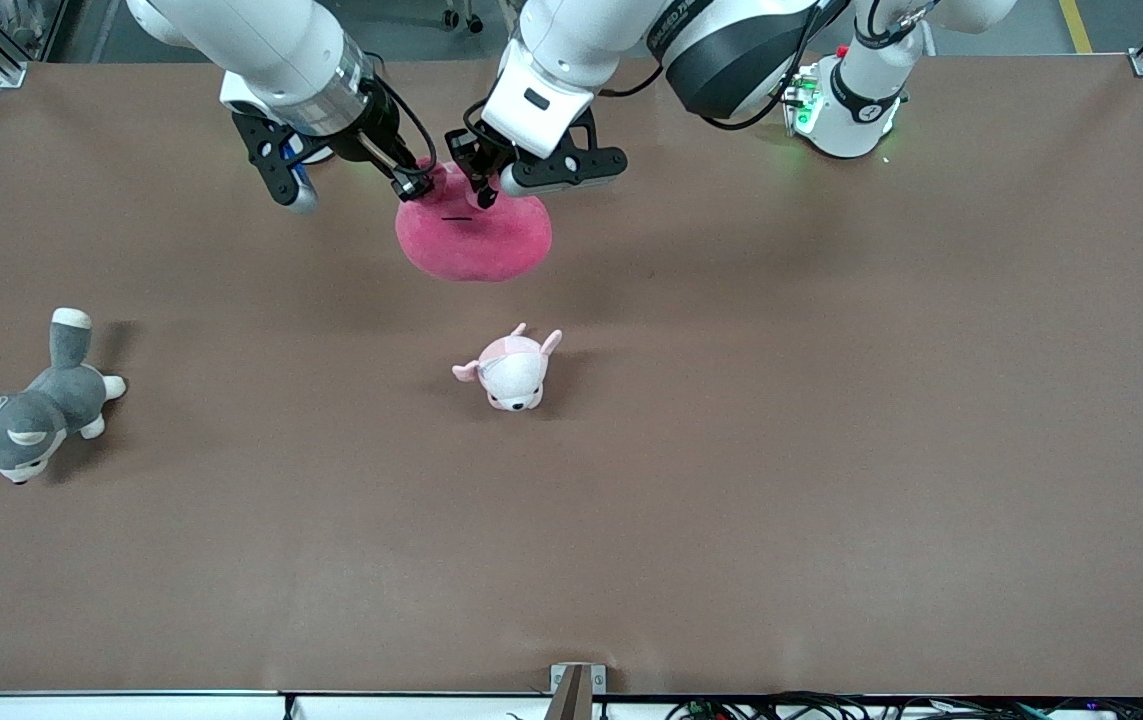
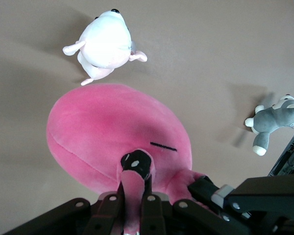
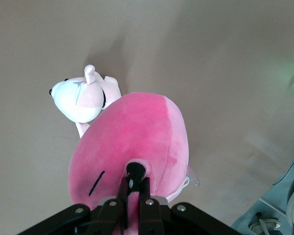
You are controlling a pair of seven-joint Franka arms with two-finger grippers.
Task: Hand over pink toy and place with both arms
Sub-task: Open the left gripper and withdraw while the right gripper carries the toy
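Note:
The hot-pink blob plush, which still hangs above the table, will be let go by my right gripper on the table (image 1: 280, 386) between the dog plush and the small animal plush.
The hot-pink blob plush (image 1: 476, 240) hangs above the table, held from its top by both grippers. My left gripper (image 1: 483, 192) is shut on one small pink eye stalk, as the left wrist view shows (image 2: 135, 164), with the toy's body (image 2: 103, 132) below it. My right gripper (image 1: 414, 187) is shut on the toy's other eye stalk, as the right wrist view shows (image 3: 136, 172), with the body (image 3: 137, 132) below. The two grippers sit close together over the toy. The right gripper's finger also shows in the left wrist view (image 2: 206, 188).
A small pale pink-and-white animal plush (image 1: 511, 372) lies on the brown table (image 1: 831, 450), nearer the front camera than the held toy. A grey-and-white dog plush (image 1: 26, 415) lies at the right arm's end of the table.

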